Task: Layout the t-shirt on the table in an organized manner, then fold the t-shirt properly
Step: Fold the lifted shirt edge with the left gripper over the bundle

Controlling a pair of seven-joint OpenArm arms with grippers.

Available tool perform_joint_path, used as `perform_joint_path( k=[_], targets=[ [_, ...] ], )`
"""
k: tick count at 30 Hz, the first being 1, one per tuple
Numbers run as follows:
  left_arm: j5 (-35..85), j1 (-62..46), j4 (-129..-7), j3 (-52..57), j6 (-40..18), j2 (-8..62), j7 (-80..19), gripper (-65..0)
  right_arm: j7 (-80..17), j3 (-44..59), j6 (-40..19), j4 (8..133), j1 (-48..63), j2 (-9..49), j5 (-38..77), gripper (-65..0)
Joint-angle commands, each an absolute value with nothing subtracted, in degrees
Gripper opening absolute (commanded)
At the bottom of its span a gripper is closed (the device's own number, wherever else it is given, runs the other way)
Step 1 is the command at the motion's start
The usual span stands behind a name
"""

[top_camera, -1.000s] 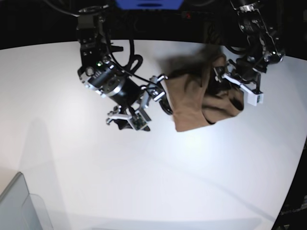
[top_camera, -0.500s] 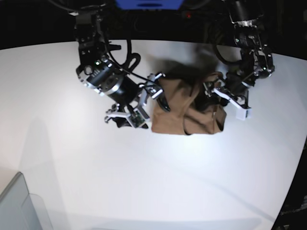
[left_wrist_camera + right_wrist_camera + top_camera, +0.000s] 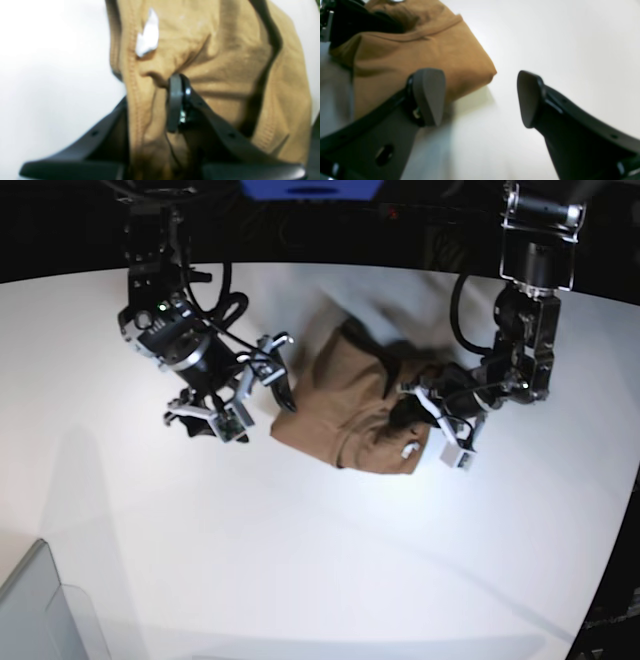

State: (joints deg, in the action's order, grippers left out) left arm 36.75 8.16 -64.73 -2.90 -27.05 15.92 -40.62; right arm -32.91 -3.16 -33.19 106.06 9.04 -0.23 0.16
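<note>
My left gripper needs to let go of the t-shirt's fold on bare table (image 3: 298, 477) in front of the end of the heap beside my right gripper.
The brown t-shirt (image 3: 340, 405) lies bunched in a crumpled heap on the white table (image 3: 320, 560), a little behind its middle. My left gripper (image 3: 418, 423) is at the heap's right end. In the left wrist view its fingers (image 3: 175, 102) are shut on a fold of the t-shirt (image 3: 212, 57), near a white label (image 3: 147, 32); one finger is hidden under cloth. My right gripper (image 3: 262, 385) stands open just left of the heap. In the right wrist view the right gripper (image 3: 480, 97) has nothing between its fingers, and the t-shirt's folded edge (image 3: 420, 50) lies behind its left pad.
A translucent grey bin (image 3: 40, 610) sits at the front left corner. The table's curved far edge meets a dark background behind both arm bases. Black cables (image 3: 225, 290) hang by the right arm. Bare tabletop (image 3: 570, 37) stretches in front of the shirt.
The left gripper closed on the shirt and dragged it left and toward the front. The right arm backed off to the left, still open. The heap now sits nearer the table's middle.
</note>
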Motion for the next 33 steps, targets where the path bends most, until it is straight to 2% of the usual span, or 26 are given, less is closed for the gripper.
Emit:
perform_joint_path(
  k=[1,5,8,10,14,16,17,23,28,33],
  targets=[
    [32.0,8.3,-63.9,-3.9,-24.3,17.1,-43.6,-65.0,-31.1,-3.3,-33.6,108.5,9.0,-0.7,1.2,-19.1],
    [32.0,9.5,-63.4,-4.8,-24.3,17.4,-42.9,-65.0,-30.7,-6.2,-33.6,111.1,9.8,-2.8,1.3,-19.8],
    [32.0,9.5,-63.4,-4.8,-24.3,17.4,-42.9,-65.0,-30.6,-6.9,-33.7,110.4,9.5,-5.8,1.3,-25.6],
    [32.0,9.5,-63.3,-4.8,-24.3,17.4,-42.9,-65.0,-30.5,-7.6,-33.7,107.6,9.0,-8.0,1.3,-33.9],
    [32.0,9.4,-63.3,-4.7,-24.3,17.4,-42.9,-65.0,-30.5,-8.8,-33.7,98.7,5.9,-8.7,1.4,-52.4],
    [32.0,9.4,-63.3,-4.7,-24.3,17.4,-42.9,-65.0,-30.3,-8.9,-33.7,94.3,5.1,-8.7,3.3,-59.0],
    [32.0,9.4,-63.3,-4.7,-24.3,17.4,-42.9,-65.0,-29.4,-8.9,-33.7,92.3,5.0,-8.6,4.5,-60.2],
    [31.9,9.6,-63.3,-4.6,-24.3,18.2,-42.9,-65.0,-20.4,-8.8,-33.6,84.3,8.0,-6.9,7.3,-60.1],
    [31.9,9.6,-63.3,-4.7,-24.3,18.9,-42.9,-65.0,-17.0,-8.6,-33.6,79.7,8.0,-6.7,7.2,-60.1],
    [29.0,9.6,-63.5,-4.6,-24.4,18.9,-42.9,-65.0,-17.0,-8.5,-33.6,83.5,8.6,-5.2,7.3,-60.1]
  ],
)
